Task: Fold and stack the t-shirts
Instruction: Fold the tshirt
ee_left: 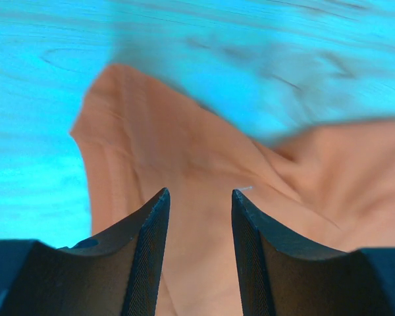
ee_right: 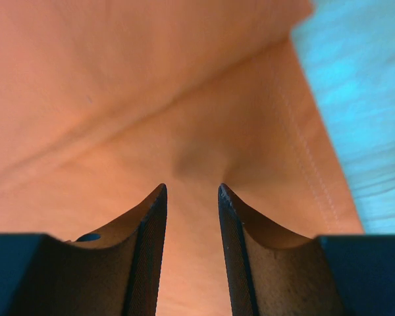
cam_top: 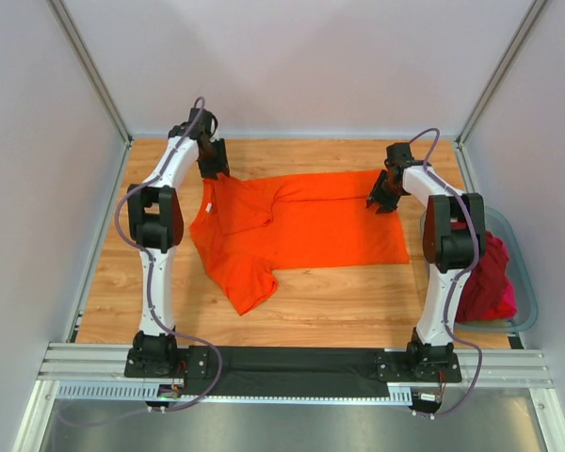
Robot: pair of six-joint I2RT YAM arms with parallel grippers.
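Note:
The near hem corner [cam_top: 406, 260] of the orange t-shirt, beside the grey-blue tub, is next, and my right gripper needs to go there and close on it.
The bright orange t-shirt [cam_top: 311, 226] lies spread on the wooden table [cam_top: 358, 301], neck to the left and hem to the right, with its far sleeve folded in over the body. My left gripper [cam_top: 212, 171] is at the shirt's far left corner. In the left wrist view its jaws [ee_left: 199, 192] stand narrow, and orange cloth [ee_left: 204, 145] lies loose on the table below them. My right gripper [cam_top: 379, 201] is at the far right hem corner. Its jaws [ee_right: 191, 186] are open above smooth orange cloth [ee_right: 151, 99]. The far edge runs straight between the two grippers.
A grey-blue plastic tub [cam_top: 525, 282] stands at the right table edge beside the right arm. It holds a crumpled dark red t-shirt [cam_top: 485, 273] and a magenta-pink one [cam_top: 507, 303]. White walls enclose the table on three sides.

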